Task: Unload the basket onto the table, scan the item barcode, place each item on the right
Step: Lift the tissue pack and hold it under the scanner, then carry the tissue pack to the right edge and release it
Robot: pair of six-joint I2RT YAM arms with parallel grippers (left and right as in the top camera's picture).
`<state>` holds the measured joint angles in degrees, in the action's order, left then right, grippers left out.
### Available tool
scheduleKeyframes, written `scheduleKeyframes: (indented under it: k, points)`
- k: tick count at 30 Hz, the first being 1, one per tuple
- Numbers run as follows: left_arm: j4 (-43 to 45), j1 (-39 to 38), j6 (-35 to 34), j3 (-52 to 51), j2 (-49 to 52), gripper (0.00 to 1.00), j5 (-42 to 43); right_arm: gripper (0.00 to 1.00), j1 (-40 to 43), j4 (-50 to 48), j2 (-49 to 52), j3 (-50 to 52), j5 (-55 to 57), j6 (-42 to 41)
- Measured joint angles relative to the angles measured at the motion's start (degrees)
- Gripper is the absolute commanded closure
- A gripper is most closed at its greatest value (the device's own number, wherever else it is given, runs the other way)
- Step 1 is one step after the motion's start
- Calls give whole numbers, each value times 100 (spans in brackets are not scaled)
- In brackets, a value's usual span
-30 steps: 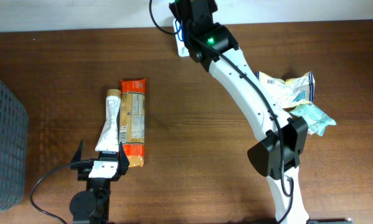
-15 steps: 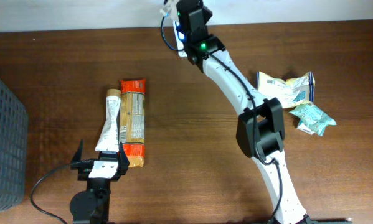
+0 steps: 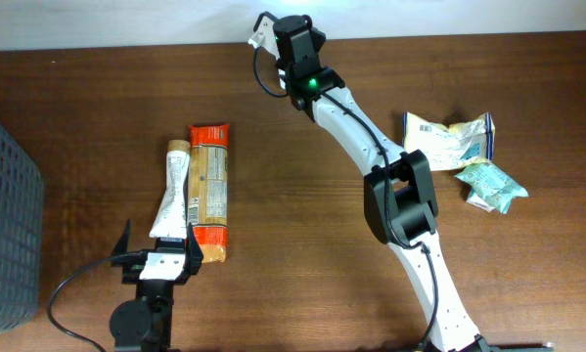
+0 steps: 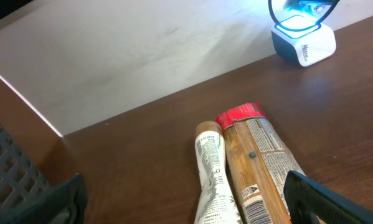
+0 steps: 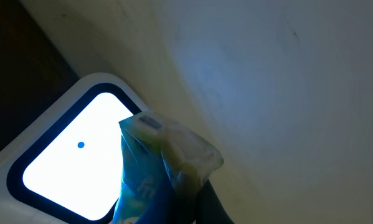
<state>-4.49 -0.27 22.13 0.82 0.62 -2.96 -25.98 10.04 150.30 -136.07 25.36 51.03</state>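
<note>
The robot's right gripper should release the small blue-green packet onto the table beside the green one.
My right gripper (image 5: pixel 193 208) is shut on a small blue-green crinkled packet (image 5: pixel 155 165), the item. It holds the packet right in front of the scanner's glowing white window (image 5: pixel 68 168). From overhead, the right gripper (image 3: pixel 273 31) is at the table's far edge, top centre, with the packet (image 3: pixel 260 37) sticking out to its left. The white scanner (image 4: pixel 303 42) glows blue at the top right of the left wrist view. My left gripper (image 3: pixel 157 256) rests open at the near left edge, its dark fingers (image 4: pixel 323 198) wide apart with nothing between them.
A white-green tube (image 3: pixel 172 196) and an orange-brown packet (image 3: pixel 210 191) lie side by side just beyond the left gripper. More packets (image 3: pixel 451 142) are piled at the right. A grey basket (image 3: pixel 4 215) stands at the left edge. A pale wall borders the table's far side.
The right wrist has moved down at the far edge with the packet, and the arm's elbow has folded in toward the table's middle. The left arm has not moved.
</note>
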Motion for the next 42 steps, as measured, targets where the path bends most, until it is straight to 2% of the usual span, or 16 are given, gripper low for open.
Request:
scheduleKeyframes:
  k: [8, 11, 14, 18, 22, 26, 29, 34, 39, 40, 41, 42]
  points:
    - [0, 0, 0, 0, 0, 1, 0, 96, -11, 291, -2, 0, -94, -83]
    - [0, 0, 0, 0, 0, 1, 0, 96, -13, 573, -81, 2, -177, -577]
    - [-2, 0, 0, 0, 0, 1, 0, 96, -20, 1276, -553, 22, -302, -1176]
    - [-2, 0, 0, 0, 2, 1, 0, 96, -26, 2562, -1541, 20, -470, -2004]
    - [0, 0, 0, 0, 2, 1, 0, 96, 44, 4629, -2605, -33, -555, -3320]
    - [-2, 4, 0, 0, 2, 1, 2, 96, 398, 6725, -2872, -63, -815, -4533]
    - [0, 4, 0, 0, 0, 1, 0, 96, 879, 7497, -2765, -20, -1290, -5031]
    - [0, 4, 0, 0, 0, 1, 0, 96, 2079, 7622, -2728, 577, -2068, -5445]
    - [0, 4, 0, 0, 0, 1, 0, 94, 3265, 6961, -2695, 1969, -2251, -5711]
    - [0, 4, 2, 0, 0, 1, 2, 80, 3373, 6885, -2684, 2122, -2269, -5740]
    - [0, 4, 0, 0, 0, 1, 0, 36, 3458, 6857, -2669, 2229, -2273, -5770]
    - [0, 4, 0, 0, 0, 1, 0, 22, 3536, 6835, -2658, 2321, -2275, -5792]
